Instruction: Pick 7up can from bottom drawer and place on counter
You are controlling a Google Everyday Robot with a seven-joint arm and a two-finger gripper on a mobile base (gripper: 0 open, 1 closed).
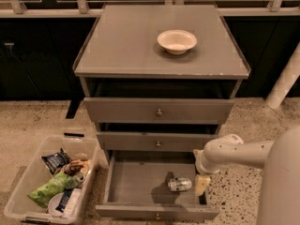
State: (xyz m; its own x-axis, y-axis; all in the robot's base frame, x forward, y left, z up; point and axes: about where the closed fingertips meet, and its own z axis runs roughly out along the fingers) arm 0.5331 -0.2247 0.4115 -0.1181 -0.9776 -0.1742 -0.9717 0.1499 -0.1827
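Next, I grip the middle of the 7up can (180,183) in the open bottom drawer, where it lies.
The 7up can (180,184), silvery with green marks, lies on its side on the floor of the open bottom drawer (136,182), towards its right side. My gripper (201,183) hangs from the white arm over the drawer's right end, just right of the can. The pale fingers (202,183) point down beside the can and hold nothing that I can see. The counter (126,46) is the flat grey cabinet top above.
A cream bowl (176,41) stands on the counter near the middle. The two upper drawers (159,111) are slightly pulled out. A clear plastic bin (28,182) with a green snack bag (52,187) and other packets sits on the floor at the left.
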